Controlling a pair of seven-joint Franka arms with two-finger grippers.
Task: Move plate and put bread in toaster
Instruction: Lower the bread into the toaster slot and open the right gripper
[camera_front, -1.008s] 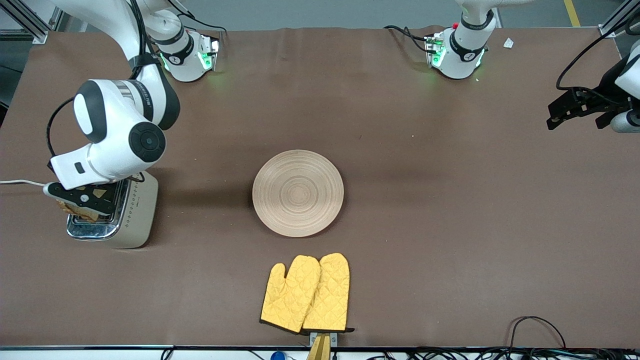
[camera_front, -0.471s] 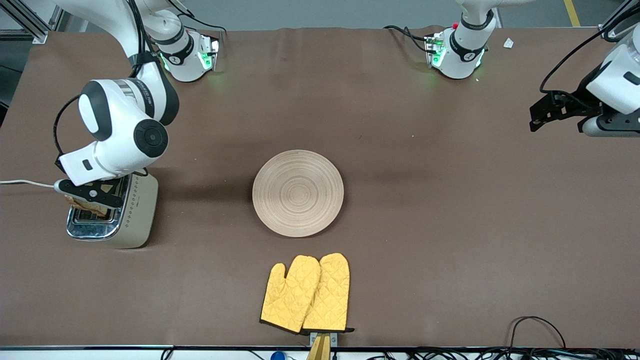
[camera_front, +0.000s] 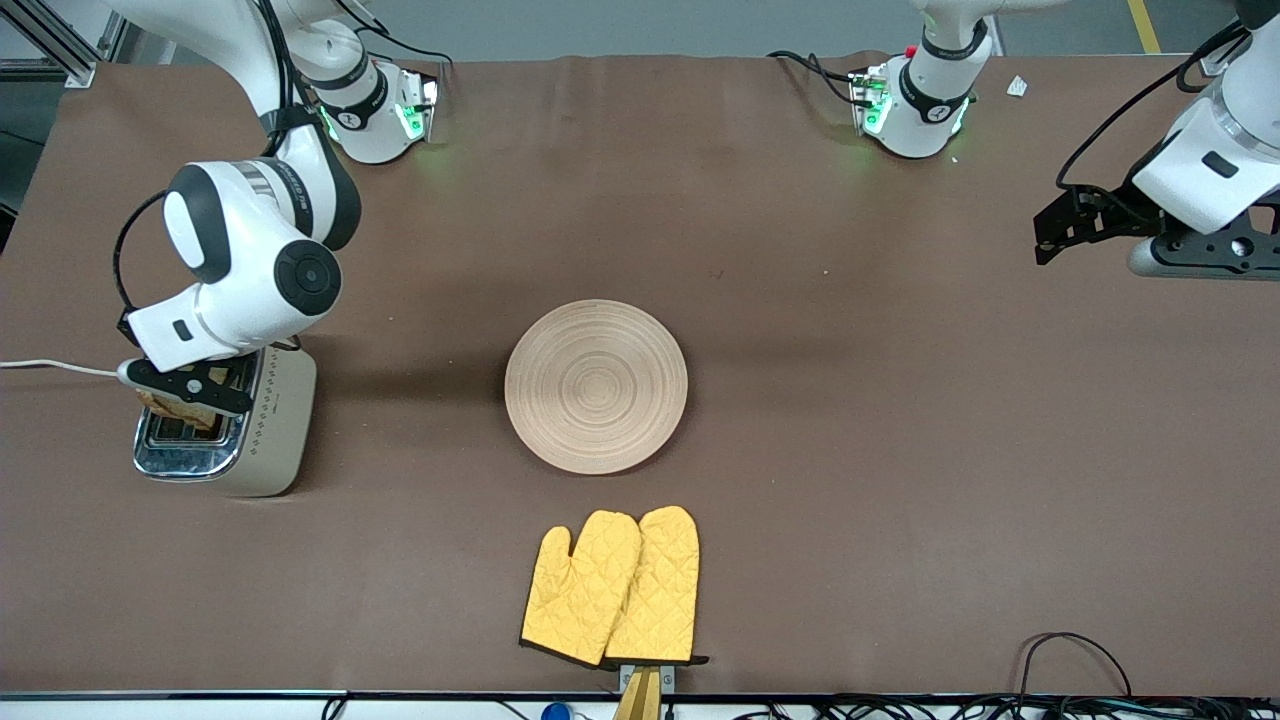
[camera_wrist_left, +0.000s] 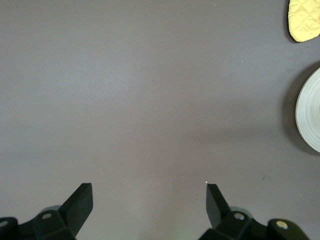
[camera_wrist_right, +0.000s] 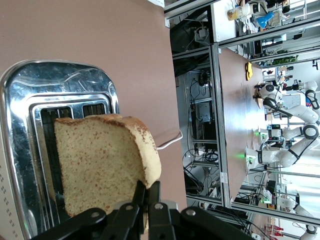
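Observation:
My right gripper is going to release the slice of brown bread in the toaster slot nearer the round wooden plate (camera_front: 215, 408) (camera_wrist_right: 56, 162).
The cream toaster (camera_front: 275, 430) with a chrome top stands at the right arm's end of the table. My right gripper (camera_front: 182, 398) is over its slots, shut on the crust edge of the brown bread slice (camera_front: 170, 408). In the right wrist view the bread (camera_wrist_right: 100, 160) hangs upright from the gripper (camera_wrist_right: 148, 192), its lower edge at a slot of the toaster (camera_wrist_right: 30, 85). The empty round wooden plate (camera_front: 596, 386) lies mid-table. My left gripper (camera_front: 1205, 268) hovers over bare table at the left arm's end. It is open and empty in the left wrist view (camera_wrist_left: 149, 200), where the plate's rim (camera_wrist_left: 311, 117) shows.
A pair of yellow oven mitts (camera_front: 612, 588) lies nearer the front camera than the plate, also in the left wrist view (camera_wrist_left: 305, 20). The toaster's white cord (camera_front: 50, 366) runs off the table's end. Cables lie along the front edge (camera_front: 1070, 660).
My right gripper has carried the bread a little farther from the front camera along the toaster's top. My left arm has swung in from the table's end toward the middle.

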